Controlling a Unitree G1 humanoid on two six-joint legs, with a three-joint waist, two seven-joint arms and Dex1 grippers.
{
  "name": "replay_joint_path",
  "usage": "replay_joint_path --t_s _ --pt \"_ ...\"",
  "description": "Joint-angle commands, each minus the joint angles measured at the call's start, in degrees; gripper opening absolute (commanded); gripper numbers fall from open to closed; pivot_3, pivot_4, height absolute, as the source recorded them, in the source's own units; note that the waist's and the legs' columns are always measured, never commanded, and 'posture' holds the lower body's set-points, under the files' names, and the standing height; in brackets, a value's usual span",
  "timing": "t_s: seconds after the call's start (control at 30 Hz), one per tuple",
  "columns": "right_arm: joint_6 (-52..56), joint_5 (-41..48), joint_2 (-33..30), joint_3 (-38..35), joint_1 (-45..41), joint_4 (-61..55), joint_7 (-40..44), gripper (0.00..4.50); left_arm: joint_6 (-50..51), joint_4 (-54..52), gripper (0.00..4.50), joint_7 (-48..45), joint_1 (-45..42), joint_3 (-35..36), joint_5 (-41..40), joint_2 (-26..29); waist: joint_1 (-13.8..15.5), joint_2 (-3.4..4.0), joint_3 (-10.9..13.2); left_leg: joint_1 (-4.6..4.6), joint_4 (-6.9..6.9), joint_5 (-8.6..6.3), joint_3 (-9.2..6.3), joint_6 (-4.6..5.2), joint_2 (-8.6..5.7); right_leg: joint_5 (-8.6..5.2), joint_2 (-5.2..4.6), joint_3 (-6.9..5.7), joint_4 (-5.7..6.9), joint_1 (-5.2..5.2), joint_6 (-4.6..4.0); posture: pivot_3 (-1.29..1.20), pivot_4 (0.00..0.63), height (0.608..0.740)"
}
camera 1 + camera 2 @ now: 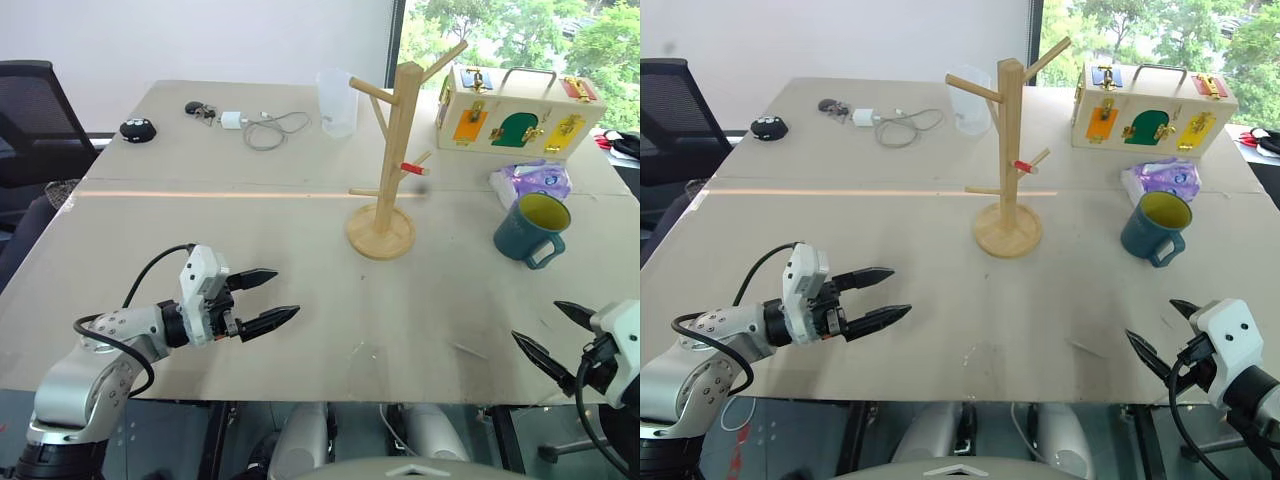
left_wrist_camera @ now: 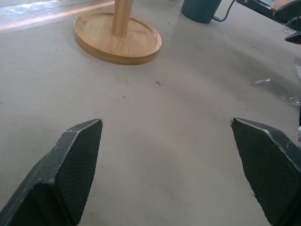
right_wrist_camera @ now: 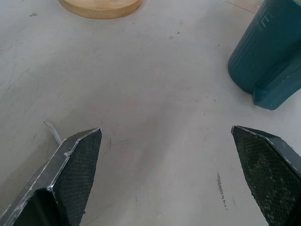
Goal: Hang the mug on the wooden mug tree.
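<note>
The teal-blue mug's opening and body will stay clear, because my right gripper should close on the lower part of the teal-blue mug's handle (image 1: pixel 546 262) (image 3: pixel 284 97).
A teal-blue mug (image 1: pixel 529 230) with a yellow-green inside stands upright on the table at the right, its handle turned toward me; it also shows in the right wrist view as the mug (image 3: pixel 270 52). The wooden mug tree (image 1: pixel 387 150) stands on its round base near the table's middle, one peg red-tipped, all pegs bare. Low at the left my left gripper (image 1: pixel 268 296) is open over bare table, pointing toward the tree's base (image 2: pixel 117 35). At the near right edge my right gripper (image 1: pixel 556 336) is open and empty, a short way in front of the mug.
A white box with coloured latches (image 1: pixel 518 108) stands at the back right, a purple-printed packet (image 1: pixel 532 182) just behind the mug. A clear plastic cup (image 1: pixel 337 102) is behind the tree. A charger with cable (image 1: pixel 258 126) and a small black object (image 1: pixel 137 129) lie at the back left.
</note>
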Motion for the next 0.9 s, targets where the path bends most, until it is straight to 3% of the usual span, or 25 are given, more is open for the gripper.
replay_joint_path --t_s 0.03,0.3,0.5,0.9 --pt "0.0 -0.3 1.1 1.3 -1.7 -2.4 -2.6 4.47 -0.2 -0.2 4.50 -0.2 -2.2 1.2 -1.3 0.2 0.0 0.00 0.0 0.00 0.00 0.00 0.00 0.00 0.00 0.00 0.00 -0.01 0.00 0.00 0.00 0.00 0.150 0.740" --pt "8.3 -9.4 8.3 9.2 -11.9 -4.8 -22.1 4.47 0.1 -3.8 4.50 -4.1 -8.6 -2.2 -4.5 0.3 0.0 0.01 0.0 0.03 0.05 0.02 -0.02 -0.02 0.00 -0.05 -0.02 -0.11 0.07 0.00 0.10 0.00 0.150 0.740" --pt "12.7 -15.5 17.7 13.6 -21.6 -1.3 -35.3 4.47 1.4 -7.6 4.50 -3.9 -13.2 -5.3 -6.4 -0.2 -0.1 0.02 0.0 -0.14 0.02 0.17 0.01 -0.28 -0.06 0.02 0.21 -0.10 0.05 -0.15 -0.02 0.00 0.150 0.740" --pt "11.1 -24.6 25.1 17.4 -30.4 7.2 -44.5 4.47 2.9 -10.3 4.50 -6.7 -13.3 -5.0 -11.4 1.3 -0.2 0.05 0.0 -0.12 0.00 0.17 0.08 -0.27 -0.02 0.02 0.41 0.08 0.09 -0.21 -0.02 0.00 0.150 0.740"
